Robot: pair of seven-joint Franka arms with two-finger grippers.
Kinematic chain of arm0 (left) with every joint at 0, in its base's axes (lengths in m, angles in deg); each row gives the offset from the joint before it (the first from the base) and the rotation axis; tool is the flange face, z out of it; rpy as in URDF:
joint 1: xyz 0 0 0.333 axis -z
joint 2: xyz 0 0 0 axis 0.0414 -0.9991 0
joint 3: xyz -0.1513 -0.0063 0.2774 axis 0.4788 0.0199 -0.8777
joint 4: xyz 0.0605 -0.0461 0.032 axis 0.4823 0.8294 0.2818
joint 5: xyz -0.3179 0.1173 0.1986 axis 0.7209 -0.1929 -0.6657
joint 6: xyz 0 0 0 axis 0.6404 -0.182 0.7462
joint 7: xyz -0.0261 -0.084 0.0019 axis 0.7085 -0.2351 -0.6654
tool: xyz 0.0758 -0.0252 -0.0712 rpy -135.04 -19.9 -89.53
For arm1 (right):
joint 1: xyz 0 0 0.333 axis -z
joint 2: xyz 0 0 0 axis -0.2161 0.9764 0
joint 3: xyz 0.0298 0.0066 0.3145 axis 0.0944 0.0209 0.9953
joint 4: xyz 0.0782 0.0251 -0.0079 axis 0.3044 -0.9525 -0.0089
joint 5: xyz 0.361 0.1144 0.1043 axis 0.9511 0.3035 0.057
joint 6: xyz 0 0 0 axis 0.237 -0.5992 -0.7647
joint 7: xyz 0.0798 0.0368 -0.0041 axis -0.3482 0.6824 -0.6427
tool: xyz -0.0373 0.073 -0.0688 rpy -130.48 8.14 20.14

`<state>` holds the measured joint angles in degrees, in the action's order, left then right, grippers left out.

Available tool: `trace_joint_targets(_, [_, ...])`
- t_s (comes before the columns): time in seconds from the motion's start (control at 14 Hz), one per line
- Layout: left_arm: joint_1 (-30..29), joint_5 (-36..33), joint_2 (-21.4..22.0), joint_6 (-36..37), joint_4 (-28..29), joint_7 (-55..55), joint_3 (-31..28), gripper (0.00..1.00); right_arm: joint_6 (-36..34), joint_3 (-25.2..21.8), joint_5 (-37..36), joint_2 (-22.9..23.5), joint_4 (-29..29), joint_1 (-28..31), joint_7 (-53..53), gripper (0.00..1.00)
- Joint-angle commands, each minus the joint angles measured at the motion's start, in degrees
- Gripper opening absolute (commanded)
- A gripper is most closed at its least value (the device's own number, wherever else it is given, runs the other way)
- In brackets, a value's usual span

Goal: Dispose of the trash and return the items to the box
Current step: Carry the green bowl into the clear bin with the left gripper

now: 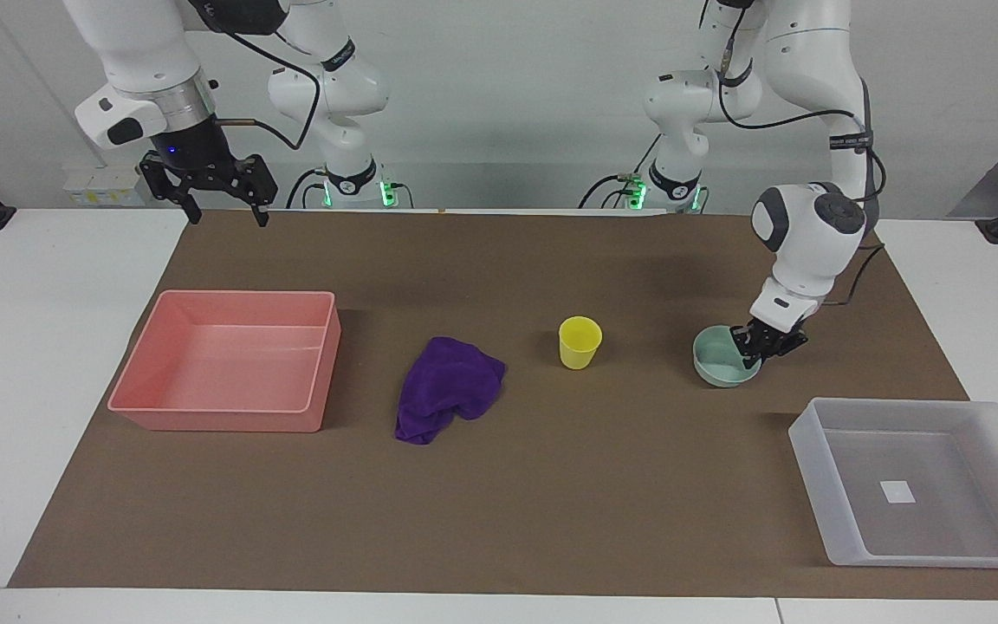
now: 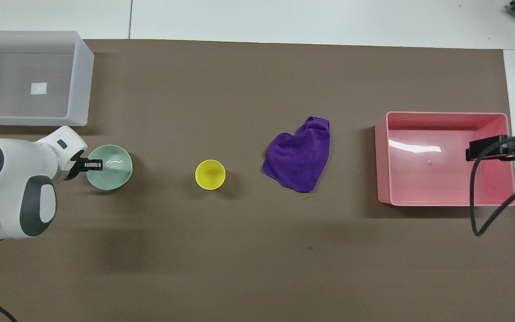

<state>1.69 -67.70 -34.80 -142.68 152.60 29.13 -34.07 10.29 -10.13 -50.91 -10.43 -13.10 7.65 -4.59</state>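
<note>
Next, my left gripper releases the mint-green bowl on the small white label inside the whitish box (image 2: 41, 82).
The mint-green bowl (image 1: 722, 361) (image 2: 111, 168) stands on the brown mat toward the left arm's end of the table. My left gripper (image 1: 757, 346) (image 2: 93, 165) is down at the bowl and shut on its rim at the side toward the left arm's end. The yellow cup (image 1: 580, 341) (image 2: 210, 174) stands upright mid-table. The purple cloth (image 1: 447, 387) (image 2: 300, 155) lies crumpled beside it. The whitish box (image 1: 980, 414) (image 2: 78, 80) is farther from the robots than the bowl. My right gripper (image 1: 229, 206) is open and empty, raised over the pink tray.
A pink rectangular tray (image 1: 161, 347) (image 2: 385, 156) sits at the right arm's end of the table, beside the cloth. The right arm's black cable (image 2: 479, 201) hangs over that tray in the overhead view.
</note>
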Motion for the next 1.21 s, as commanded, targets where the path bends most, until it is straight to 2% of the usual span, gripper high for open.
trace_joint_targets(0.0, [-1.2, -1.1, 1.3, 5.3, -3.9, 0.7, 0.4, 0.00, 1.1, 0.3, 0.9, -2.1, -2.4, 0.6, -1.0, 1.00])
trace_joint_targets(0.29, [-1.7, -1.1, 0.8, 16.5, -15.7, 1.1, 0.4, 0.00, 1.2, 0.3, 0.9, -2.1, -2.5, 0.6, -0.8, 1.00])
trace_joint_targets(0.57, [-6.0, -0.9, -3.1, 16.5, -22.5, 5.0, 0.4, 0.00, 1.4, 0.3, 1.0, -2.1, -2.6, 0.7, -0.6, 1.00])
trace_joint_targets(0.71, [-7.7, -0.8, -7.8, 18.8, -30.0, 5.1, 0.5, 0.00, 1.9, 0.3, 0.9, -2.2, -3.1, 0.6, -0.5, 1.00])
trace_joint_targets(0.86, [-9.2, -0.9, -16.2, 24.0, -42.9, 5.2, 0.5, 0.00, 2.0, 0.3, 1.0, -2.2, -3.2, 0.6, -0.6, 1.00])
trace_joint_targets(1.14, [-12.3, -1.1, -29.0, 26.2, -59.0, 5.8, 1.8, 0.00, 2.3, 0.3, 0.9, -2.2, -3.2, 0.4, -0.4, 1.00])
